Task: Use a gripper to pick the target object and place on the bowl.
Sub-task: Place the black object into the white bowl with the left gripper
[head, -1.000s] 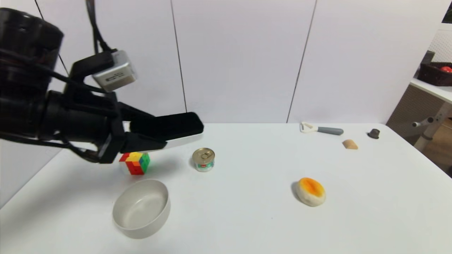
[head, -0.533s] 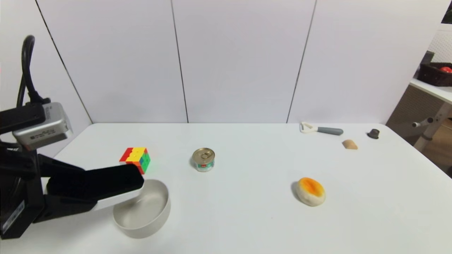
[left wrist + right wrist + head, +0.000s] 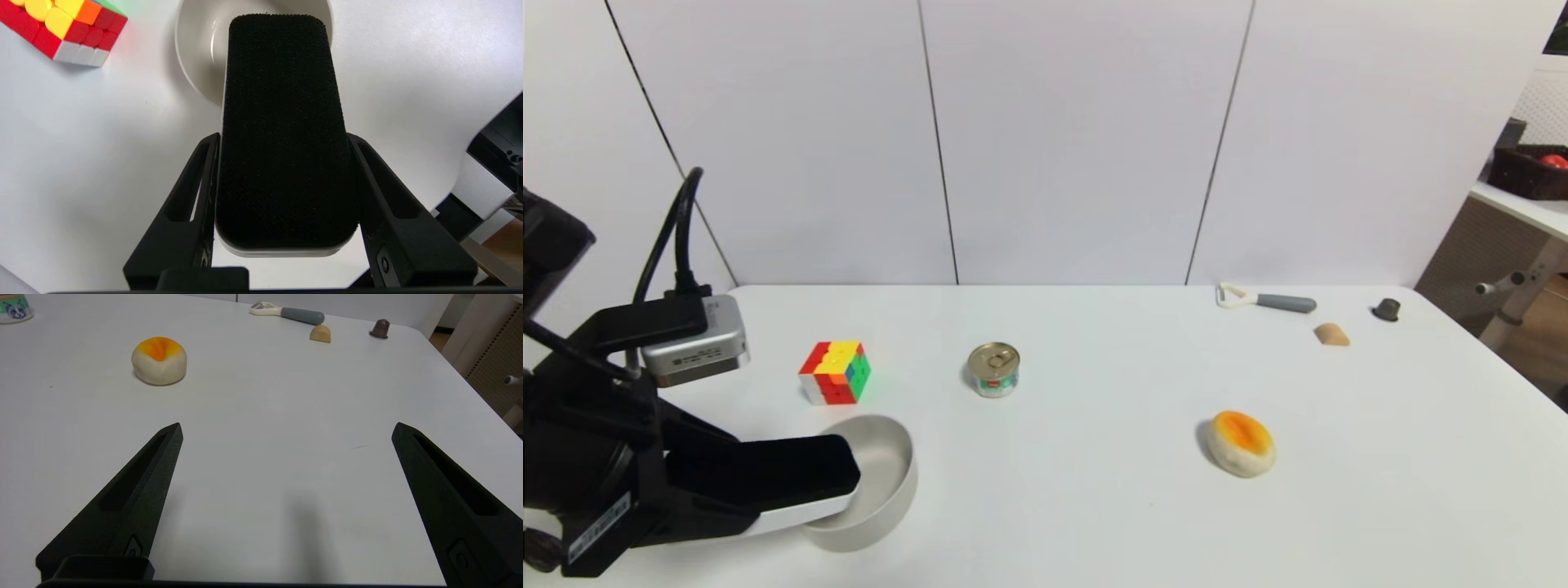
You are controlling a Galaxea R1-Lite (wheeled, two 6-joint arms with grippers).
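Observation:
My left gripper will release the block inside the grey-beige bowl (image 3: 836, 478) (image 3: 249, 51), so that one end of the block is leaning on the rim of the bowl.
My left gripper (image 3: 715, 490) is shut on the target object (image 3: 768, 469), a flat block with a black felt top and white base. It holds the block level, its far end just above the near-left part of the grey-beige bowl (image 3: 886, 482). In the left wrist view the block (image 3: 282, 130) sits between the two black fingers (image 3: 192, 183), and its tip reaches over the bowl (image 3: 192, 53). My right gripper (image 3: 286, 433) is open and empty, low over bare table; it does not show in the head view.
A multicoloured cube (image 3: 835, 372) stands just behind the bowl and a gold-lidded tin can (image 3: 994, 369) further right. An orange-topped bun (image 3: 1241, 443) lies mid-right. A peeler (image 3: 1266, 300), a tan piece (image 3: 1332, 334) and a small dark cap (image 3: 1387, 309) lie far right.
My left gripper has carried the block from high above the cube down and towards the table's front edge, then forward, so its end now hangs over the bowl's rim.

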